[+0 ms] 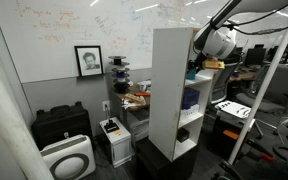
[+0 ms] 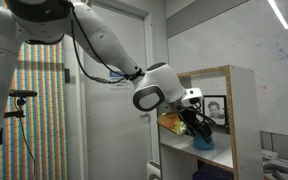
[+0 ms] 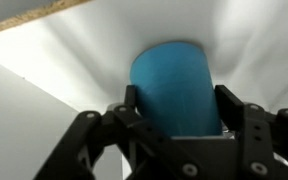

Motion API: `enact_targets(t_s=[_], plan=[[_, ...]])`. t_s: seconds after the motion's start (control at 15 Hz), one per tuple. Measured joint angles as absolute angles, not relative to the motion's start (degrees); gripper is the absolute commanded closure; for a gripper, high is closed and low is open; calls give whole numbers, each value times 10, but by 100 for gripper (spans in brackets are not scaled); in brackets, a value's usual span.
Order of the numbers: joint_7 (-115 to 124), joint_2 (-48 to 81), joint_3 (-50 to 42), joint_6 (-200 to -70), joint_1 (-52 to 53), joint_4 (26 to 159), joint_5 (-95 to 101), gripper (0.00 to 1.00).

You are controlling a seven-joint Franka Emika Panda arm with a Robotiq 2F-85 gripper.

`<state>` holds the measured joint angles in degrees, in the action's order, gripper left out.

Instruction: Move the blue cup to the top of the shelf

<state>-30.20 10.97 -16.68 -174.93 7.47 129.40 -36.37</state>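
Observation:
Next, I need to keep hold of the blue cup with my gripper and draw it back out of the white shelf's top compartment, then lift it higher than the shelf's top (image 1: 192,27).
The blue cup (image 3: 171,85) fills the middle of the wrist view, and my gripper (image 3: 174,97) has one black finger pressed on each side of it. In an exterior view the gripper (image 2: 195,129) reaches into the upper compartment of the white shelf (image 2: 242,120). There the cup (image 2: 202,143) is at the compartment's floor, in the jaws. In an exterior view the arm's wrist (image 1: 214,42) leans into the open front of the shelf (image 1: 169,85); the cup is visible there. The top of the shelf is bare.
A darker blue object (image 1: 190,99) sits in the shelf's middle compartment. A yellowish piece is fixed to the gripper. The compartment's ceiling board (image 3: 34,15) is close above. A black case (image 1: 61,124) and a white appliance (image 1: 68,158) stand on the floor.

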Motion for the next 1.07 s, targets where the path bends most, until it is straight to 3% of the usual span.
enact_targets(t_s=[0.6, 1.07], plan=[[-343, -128, -170, -1757, 65, 1523, -335, 50], [-340, -342, -147, -1720, -16, 1568, -333, 50]])
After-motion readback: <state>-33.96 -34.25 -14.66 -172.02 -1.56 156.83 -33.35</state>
